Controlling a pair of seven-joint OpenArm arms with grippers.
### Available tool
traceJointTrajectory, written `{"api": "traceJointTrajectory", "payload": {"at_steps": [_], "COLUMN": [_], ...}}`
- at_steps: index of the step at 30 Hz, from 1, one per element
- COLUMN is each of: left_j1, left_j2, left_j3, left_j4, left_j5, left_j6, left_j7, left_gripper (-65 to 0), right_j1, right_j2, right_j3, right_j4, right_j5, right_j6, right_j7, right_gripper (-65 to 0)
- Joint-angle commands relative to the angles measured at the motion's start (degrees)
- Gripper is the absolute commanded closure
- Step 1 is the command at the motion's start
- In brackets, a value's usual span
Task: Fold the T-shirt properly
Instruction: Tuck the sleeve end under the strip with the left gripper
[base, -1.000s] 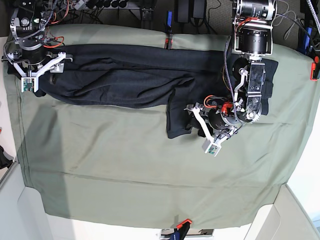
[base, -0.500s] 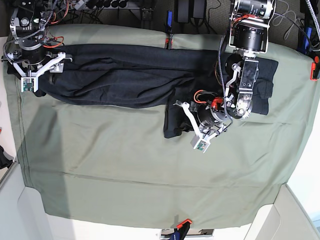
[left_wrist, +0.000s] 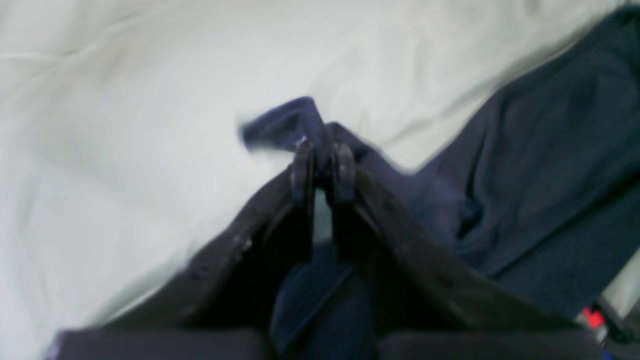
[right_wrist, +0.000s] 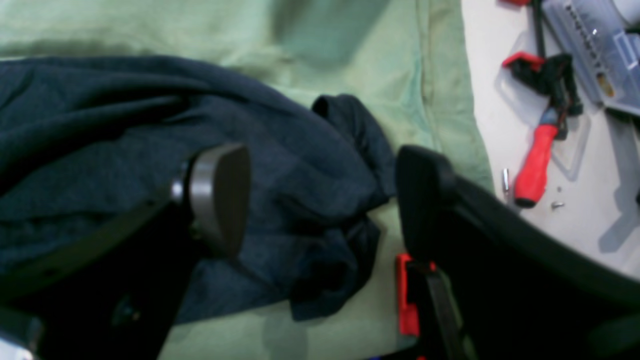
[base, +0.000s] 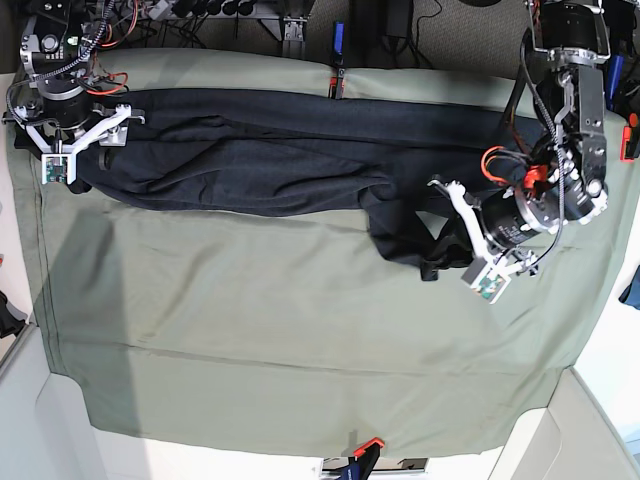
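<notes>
The robot's left gripper should lay the dark navy T-shirt's flap down on the T-shirt's end (base: 529, 166) behind the gripper's fingers. The flap is now held lifted.
The dark navy T-shirt (base: 270, 150) lies stretched along the back of the olive-green table cloth (base: 250, 330). A flap of it hangs down at the right. My left gripper (base: 442, 252) is shut on a fold of that flap and holds it lifted. The left wrist view shows the jaws (left_wrist: 322, 156) pinched on navy fabric (left_wrist: 540, 165). My right gripper (base: 85, 142) is open over the shirt's left end. In the right wrist view its two fingers (right_wrist: 220, 195) stand wide apart above the bunched shirt (right_wrist: 125, 150), holding nothing.
Clamps hold the cloth at the back edge (base: 337, 80), front edge (base: 365, 446) and right edge (base: 630, 136). A red-handled clamp (right_wrist: 532, 165) and a plastic box (right_wrist: 590, 45) lie on the white surface beyond the cloth's edge (right_wrist: 450, 100).
My left arm has swung to the right, dragging the held flap of the shirt rightward with it. The right arm has not moved.
</notes>
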Motion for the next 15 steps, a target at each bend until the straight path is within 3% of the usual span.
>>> {"api": "traceJointTrajectory", "payload": {"at_steps": [1, 7, 15], "left_j1": [1.0, 12.7, 17.9], "left_j2": [-1.5, -2.6, -2.6], "left_j3": [-2.1, -13.3, -24.2], "left_j4": [3.3, 8.6, 6.8], "left_j5": [-1.1, -3.1, -2.7], "left_j6": [0.0, 0.0, -0.1], "left_j7": [-1.6, -1.8, -1.6], "left_gripper": [-5.3, -5.4, -5.4], "right_j1": [0.1, 0.2, 0.1], "right_j2": [0.5, 0.5, 0.5], "right_j3": [0.3, 0.3, 0.3], "right_j4": [1.0, 1.0, 1.0], "right_j5": [-0.2, -0.2, -0.2], "right_j6": [-0.2, -0.2, -0.2], "right_j7": [1.5, 1.6, 1.6], "right_gripper": [-44.9, -44.9, -44.9]}}
